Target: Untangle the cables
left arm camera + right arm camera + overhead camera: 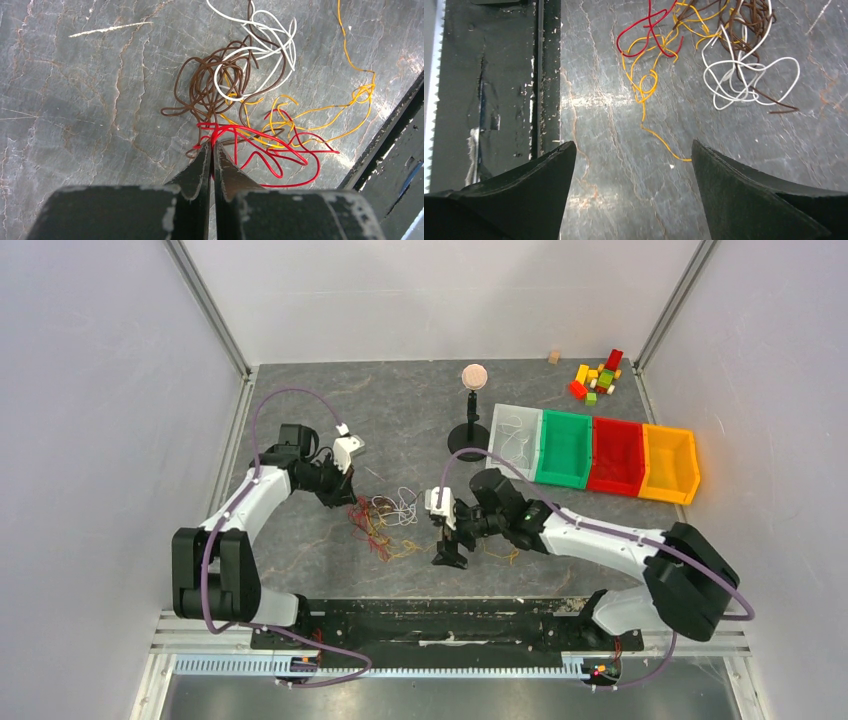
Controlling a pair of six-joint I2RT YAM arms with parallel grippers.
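The orange cable winds through the red cable away from my left gripper, so that gripper should open and grab the orange cable (267, 145) by that crossing.
The cables (385, 520) lie as a loose tangle on the grey table between both arms. In the left wrist view, brown (205, 85) and white (272, 45) loops lie farthest off, the orange strand (350, 105) trails right, and the red cable (270, 152) is nearest. My left gripper (212, 145) (352, 502) is shut on a red loop at its very tips. My right gripper (633, 150) (447, 535) stands wide open just right of the tangle, nothing between its fingers. The orange cable (644, 85) runs on past the tip of its right finger.
A small stand with a round ball (472, 410) stands behind the tangle. Clear (515, 435), green (565, 448), red (617, 455) and yellow (668, 462) bins line the back right, with coloured blocks (598, 375) beyond. The black base rail (430, 615) runs along the near edge.
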